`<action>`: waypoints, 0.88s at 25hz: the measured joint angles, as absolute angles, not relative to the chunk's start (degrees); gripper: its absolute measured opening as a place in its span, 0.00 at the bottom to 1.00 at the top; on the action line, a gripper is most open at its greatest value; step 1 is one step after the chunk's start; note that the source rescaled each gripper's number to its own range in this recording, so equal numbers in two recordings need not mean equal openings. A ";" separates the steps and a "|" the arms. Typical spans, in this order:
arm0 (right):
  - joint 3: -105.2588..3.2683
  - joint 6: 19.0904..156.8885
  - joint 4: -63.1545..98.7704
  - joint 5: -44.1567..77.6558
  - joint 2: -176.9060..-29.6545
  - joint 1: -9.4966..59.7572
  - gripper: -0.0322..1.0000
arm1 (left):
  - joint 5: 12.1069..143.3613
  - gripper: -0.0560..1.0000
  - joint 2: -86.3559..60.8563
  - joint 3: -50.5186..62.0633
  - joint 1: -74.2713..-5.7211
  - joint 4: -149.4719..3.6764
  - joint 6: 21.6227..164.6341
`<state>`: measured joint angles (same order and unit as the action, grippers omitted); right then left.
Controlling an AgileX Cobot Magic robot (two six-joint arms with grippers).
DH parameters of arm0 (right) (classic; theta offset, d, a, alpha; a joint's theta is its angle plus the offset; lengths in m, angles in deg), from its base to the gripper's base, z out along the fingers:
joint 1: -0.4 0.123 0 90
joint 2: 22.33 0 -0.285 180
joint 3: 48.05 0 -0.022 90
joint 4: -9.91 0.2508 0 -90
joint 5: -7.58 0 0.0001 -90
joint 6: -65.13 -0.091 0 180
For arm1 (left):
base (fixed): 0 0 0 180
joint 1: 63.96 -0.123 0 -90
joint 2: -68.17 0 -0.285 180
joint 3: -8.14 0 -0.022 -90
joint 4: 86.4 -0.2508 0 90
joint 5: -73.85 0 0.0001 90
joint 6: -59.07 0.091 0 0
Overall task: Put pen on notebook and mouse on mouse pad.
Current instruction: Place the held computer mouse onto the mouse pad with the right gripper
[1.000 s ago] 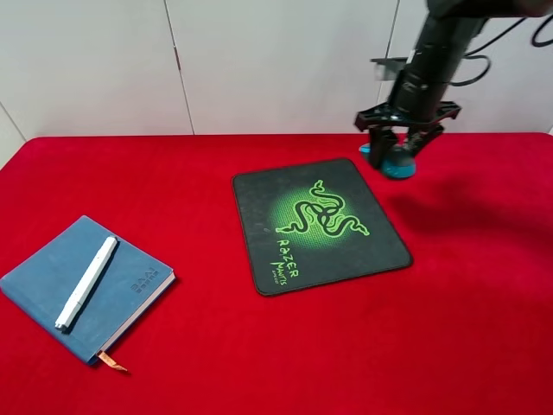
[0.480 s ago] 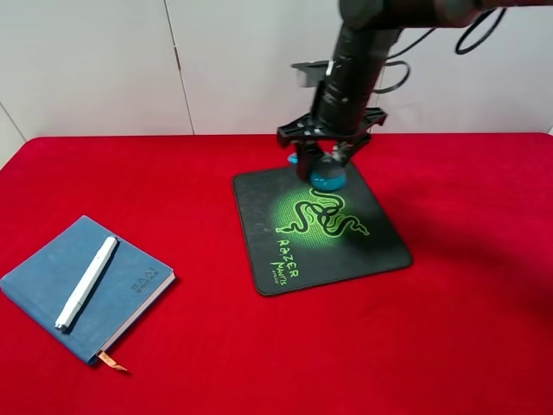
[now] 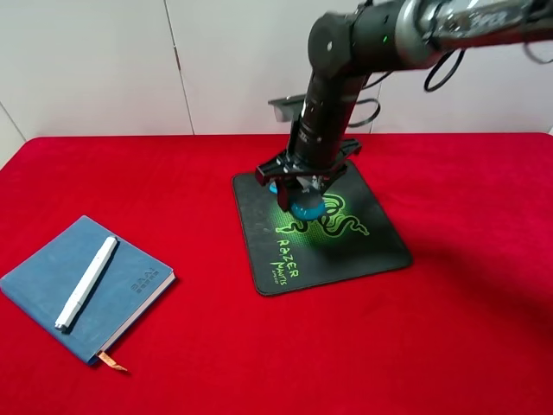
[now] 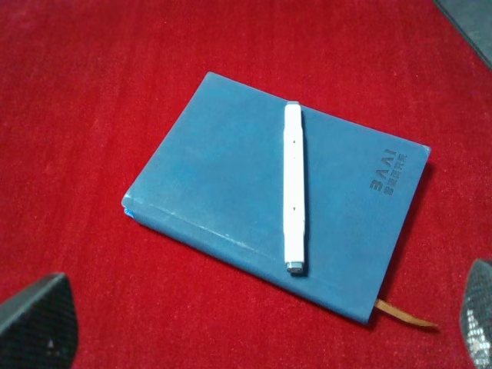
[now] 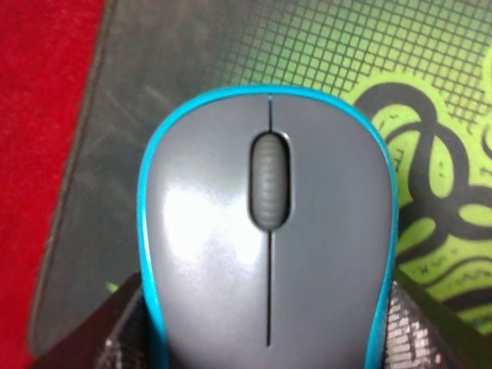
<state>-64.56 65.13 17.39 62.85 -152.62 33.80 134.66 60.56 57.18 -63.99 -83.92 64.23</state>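
I should set the mouse down with my right gripper on the mouse pad (image 3: 301,222) (image 5: 286,211) next to the green snake logo, by the RAZER lettering. The mouse is now low over the pad.
The white pen (image 3: 86,283) lies crosswise on the blue notebook (image 3: 52,277) at the table's front left. From above, the left wrist view shows that pen (image 4: 294,188) on the notebook (image 4: 223,177), with my left gripper (image 4: 257,317) open wide and only its fingertips (image 4: 34,323) showing. My right gripper (image 3: 298,192) is shut on the grey-and-teal mouse (image 3: 305,208), low over the far left part of the black-and-green mouse pad (image 3: 380,246). Up close, the mouse (image 5: 269,231) fills the right wrist view over the pad (image 5: 177,84). Whether it touches the pad is unclear.
A red cloth (image 3: 449,328) covers the whole table. A white panelled wall (image 3: 104,60) stands behind its far edge. The notebook's orange ribbon (image 3: 112,361) pokes out toward the front edge. The right arm (image 3: 346,60) slants in from the upper right, cables trailing.
My right arm has carried the mouse leftward and nearer, from beyond the pad's far right corner to over the pad's far left part. The notebook and pen have not moved.
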 joint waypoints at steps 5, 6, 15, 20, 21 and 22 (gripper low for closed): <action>-64.56 65.13 14.59 60.14 -155.63 33.80 0.05 | 134.66 1.00 60.56 57.18 -63.99 -83.92 64.27; -64.56 65.13 14.30 59.92 -155.99 33.80 0.05 | 134.66 1.00 60.56 57.18 -63.99 -83.92 64.27; -64.56 65.13 13.81 59.10 -156.65 33.80 0.05 | 134.66 1.00 60.56 57.18 -63.99 -83.92 64.27; -64.56 64.51 13.81 59.10 -156.65 33.80 0.06 | 134.66 1.00 60.56 57.18 -63.99 -83.92 64.27; -64.56 63.88 13.81 59.10 -156.65 33.80 0.21 | 134.66 1.00 60.56 57.18 -63.99 -83.92 64.27; -64.56 62.84 13.81 59.03 -156.65 33.80 0.51 | 134.66 1.00 60.56 57.18 -63.99 -83.92 64.27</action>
<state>-64.56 62.84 13.81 59.03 -156.65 33.80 134.66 60.56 57.18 -63.99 -83.92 64.27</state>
